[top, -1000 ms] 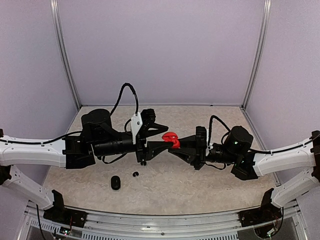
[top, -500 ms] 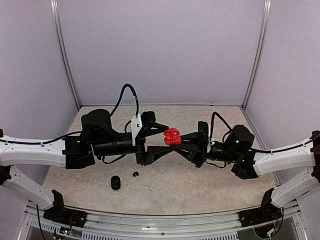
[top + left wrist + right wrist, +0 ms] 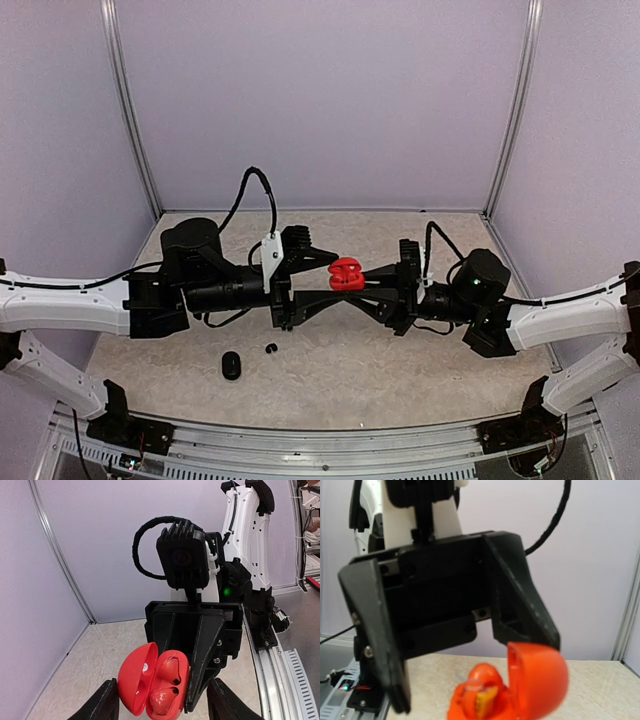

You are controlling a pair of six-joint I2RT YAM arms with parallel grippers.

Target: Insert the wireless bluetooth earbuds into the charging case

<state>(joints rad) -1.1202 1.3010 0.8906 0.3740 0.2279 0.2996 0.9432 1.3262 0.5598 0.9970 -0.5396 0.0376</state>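
Next, I set the red charging case down with my right gripper on the beige table (image 3: 337, 274) between the black earbud and back wall.
An open red charging case (image 3: 346, 273) is held in the air between the two arms. My right gripper (image 3: 354, 281) is shut on its base. In the left wrist view the case (image 3: 150, 682) shows its lid swung to the left and two red earbuds (image 3: 171, 672) seated in the base. The right wrist view shows the case (image 3: 520, 690) low in frame, blurred. My left gripper (image 3: 320, 282) is open and faces the case. Its fingers stand wide on either side of the case, one touching the lid (image 3: 162, 707). Two small black earbuds lie on the table.
A black charging case (image 3: 231, 365) lies on the table near the front left, next to the black earbuds. Lilac walls enclose the beige table on three sides. Both arms meet over the table's middle.
The right gripper has rolled the red case slightly. The left gripper has hardly moved, still open.
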